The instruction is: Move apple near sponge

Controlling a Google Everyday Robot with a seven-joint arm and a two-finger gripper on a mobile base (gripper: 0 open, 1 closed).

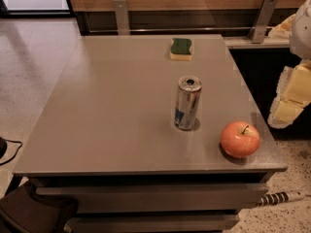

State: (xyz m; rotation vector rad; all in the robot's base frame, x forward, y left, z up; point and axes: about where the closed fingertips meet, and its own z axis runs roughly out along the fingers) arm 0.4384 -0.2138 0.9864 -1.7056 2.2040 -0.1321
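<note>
My fingers will close around the middle of the red-orange apple point(241, 141), near and far sides.
The red-orange apple point(240, 139) with a short dark stem sits near the front right corner of the grey table point(112, 110). The sponge point(181, 48), dark green on top with a pale yellow base, lies at the far side of the table, right of centre. My gripper point(290, 98), white and pale yellow, hangs off the table's right edge, to the right of the apple and slightly above it. It touches nothing and holds nothing.
An upright silver and blue can point(187, 103) stands between the apple and the sponge, just left of the apple. A wood-panelled wall with metal brackets point(262, 18) runs behind the table. A cable point(279, 197) lies on the floor at the front right.
</note>
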